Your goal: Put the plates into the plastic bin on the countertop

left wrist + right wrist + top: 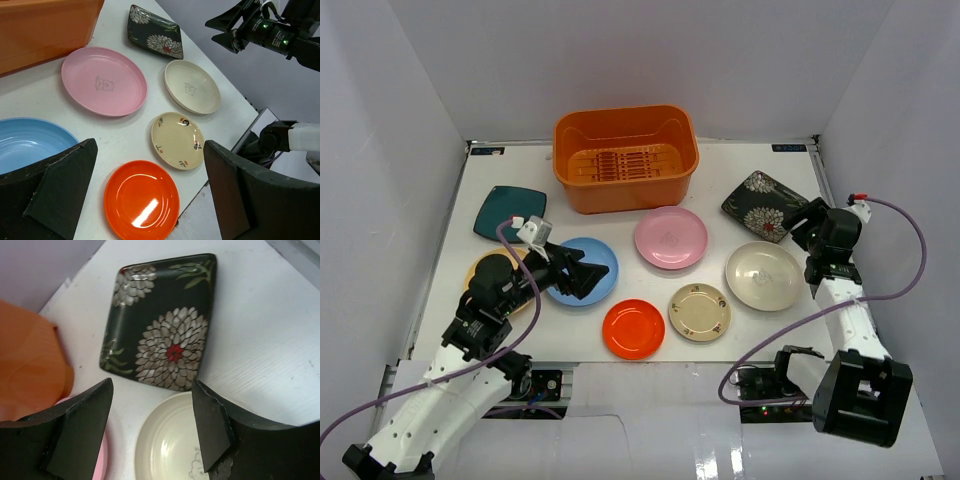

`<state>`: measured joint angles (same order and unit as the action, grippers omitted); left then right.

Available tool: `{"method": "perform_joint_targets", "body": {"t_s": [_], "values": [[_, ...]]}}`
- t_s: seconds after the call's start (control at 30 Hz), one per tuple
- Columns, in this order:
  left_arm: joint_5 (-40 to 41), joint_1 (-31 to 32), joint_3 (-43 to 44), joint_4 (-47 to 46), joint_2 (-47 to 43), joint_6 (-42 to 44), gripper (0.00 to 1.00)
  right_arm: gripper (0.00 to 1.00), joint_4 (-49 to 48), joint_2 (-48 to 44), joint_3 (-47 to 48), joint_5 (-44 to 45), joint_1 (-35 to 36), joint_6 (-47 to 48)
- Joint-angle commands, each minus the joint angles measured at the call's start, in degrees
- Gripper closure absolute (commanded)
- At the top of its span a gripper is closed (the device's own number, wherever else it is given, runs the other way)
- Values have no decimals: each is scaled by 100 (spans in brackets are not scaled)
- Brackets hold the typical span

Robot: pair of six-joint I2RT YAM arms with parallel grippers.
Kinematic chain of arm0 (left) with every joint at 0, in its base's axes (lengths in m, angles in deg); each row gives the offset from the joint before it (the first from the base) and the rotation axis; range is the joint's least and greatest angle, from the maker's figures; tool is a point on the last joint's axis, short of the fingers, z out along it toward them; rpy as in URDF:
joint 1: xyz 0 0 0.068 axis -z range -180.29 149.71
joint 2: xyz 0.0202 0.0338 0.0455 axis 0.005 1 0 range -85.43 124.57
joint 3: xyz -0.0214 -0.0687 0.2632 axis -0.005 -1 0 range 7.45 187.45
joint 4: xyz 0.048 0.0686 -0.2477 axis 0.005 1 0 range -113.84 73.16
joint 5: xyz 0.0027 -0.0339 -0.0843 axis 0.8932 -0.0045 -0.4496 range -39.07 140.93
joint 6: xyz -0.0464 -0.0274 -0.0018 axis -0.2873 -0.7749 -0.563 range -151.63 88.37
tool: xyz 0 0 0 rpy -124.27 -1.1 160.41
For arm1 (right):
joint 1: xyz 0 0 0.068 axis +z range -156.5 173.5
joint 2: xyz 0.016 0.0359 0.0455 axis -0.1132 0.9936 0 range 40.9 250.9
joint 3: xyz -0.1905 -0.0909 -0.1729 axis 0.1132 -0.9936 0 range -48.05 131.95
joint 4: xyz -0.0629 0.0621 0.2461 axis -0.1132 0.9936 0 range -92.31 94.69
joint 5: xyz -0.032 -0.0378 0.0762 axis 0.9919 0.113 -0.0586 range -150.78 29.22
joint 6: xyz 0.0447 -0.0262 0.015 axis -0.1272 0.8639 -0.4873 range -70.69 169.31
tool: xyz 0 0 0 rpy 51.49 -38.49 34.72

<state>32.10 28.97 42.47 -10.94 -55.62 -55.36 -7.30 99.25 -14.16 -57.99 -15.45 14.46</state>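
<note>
Next, my right gripper closes on the black flowered plate's edge [787, 229] [200, 363] that faces away from the orange bin, beside the flower with the red centre.
The orange plastic bin [625, 158] stands at the back centre with only its slotted bottom showing. On the white countertop [720, 170] lie a teal square plate [508, 212], a tan-yellow plate [480, 272] partly under my left arm, and blue [570, 285], pink [671, 237], red [633, 328], beige patterned [699, 311], cream [764, 275] and black flowered [765, 205] plates. My left gripper [598, 280] is open and empty above the blue plate's right edge [30, 142]. My right gripper [798, 225] is open and empty, above the gap between the black plate [165, 320] and the cream plate [170, 445].
White panels wall the countertop at the back and both sides. The table's near edge [650, 362] runs just below the red plate [142, 200] and the beige plate [177, 140]. Purple cables loop beside both arms.
</note>
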Motion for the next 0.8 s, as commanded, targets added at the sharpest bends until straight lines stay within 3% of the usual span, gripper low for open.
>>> {"method": "perform_joint_targets", "body": {"t_s": [0.0, 0.17, 0.53, 0.77], "values": [[230, 141, 136, 133, -97, 166, 2, 29, -791, 440, -48, -225, -378, -250], [450, 361, 136, 212, -133, 228, 2, 27, -1775, 1398, -93, -1069, -1082, -330], [609, 423, 145, 247, -141, 263, 2, 26, -2540, 3032, -111, -1377, -1346, -215], [758, 432, 154, 248, 96, 298, 2, 31, -3225, 3990, 109, -2255, -1355, -645]]}}
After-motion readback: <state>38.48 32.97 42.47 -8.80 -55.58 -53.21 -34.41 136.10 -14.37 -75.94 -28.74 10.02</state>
